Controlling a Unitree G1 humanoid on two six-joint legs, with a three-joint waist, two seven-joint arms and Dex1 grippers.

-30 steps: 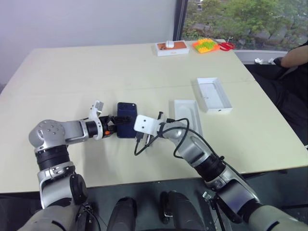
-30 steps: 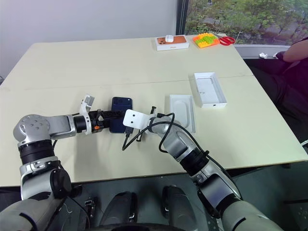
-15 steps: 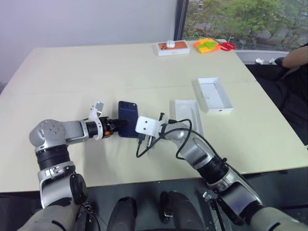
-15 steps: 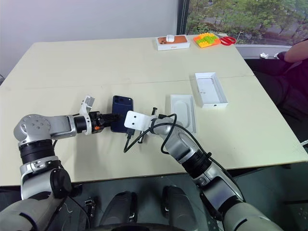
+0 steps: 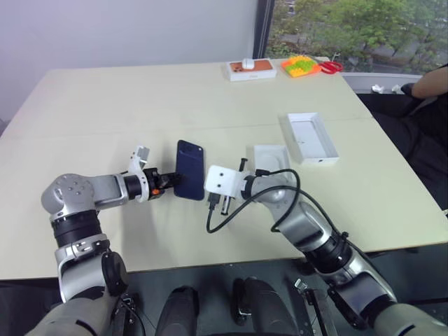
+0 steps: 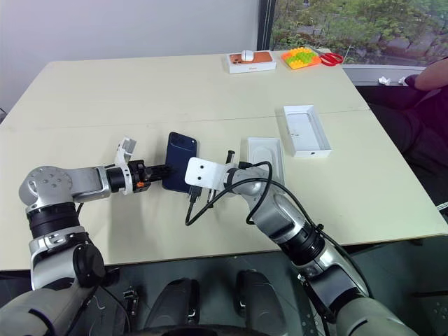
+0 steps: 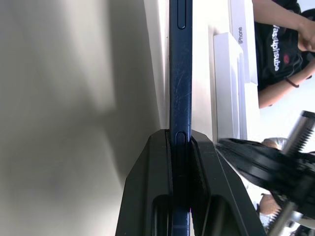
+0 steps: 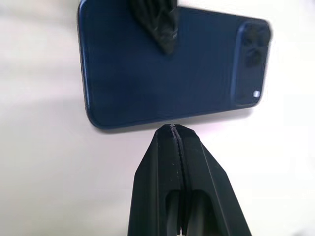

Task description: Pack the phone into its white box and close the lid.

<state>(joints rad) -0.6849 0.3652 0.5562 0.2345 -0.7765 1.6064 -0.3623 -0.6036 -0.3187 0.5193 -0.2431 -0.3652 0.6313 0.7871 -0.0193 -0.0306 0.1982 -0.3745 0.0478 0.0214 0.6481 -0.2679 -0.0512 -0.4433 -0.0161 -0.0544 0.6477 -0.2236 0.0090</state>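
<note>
Next, my left gripper lets go of the dark blue phone in the rounded hollow of the white box [image 5: 276, 173] [image 7: 239, 91] beside the lid.
The dark blue phone [image 5: 189, 179] is held nearly flat, just above the middle of the table. My left gripper [image 5: 170, 182] is shut on its near-left edge; in the left wrist view both fingers [image 7: 157, 162] clamp the thin edge. My right gripper [image 8: 172, 129] is shut and holds nothing, its tips just off the phone's [image 8: 197, 78] back face, camera lenses to one side. The white box [image 5: 274, 159], with a rounded recess, lies right of the phone, partly behind my right wrist. The lid [image 5: 311, 138] lies open side up further right.
At the far edge sit a white box with an orange top [image 5: 250, 69], a colourful block toy [image 5: 299, 66] and red scissors [image 5: 329, 66]. A person's arm [image 5: 430, 82] shows at the right edge. A black cable [image 5: 231, 213] loops under my right wrist.
The phone is still nearly flat; now it is lifted slightly and my left gripper has shut on it. My shut right gripper has drawn back and up to the right.
</note>
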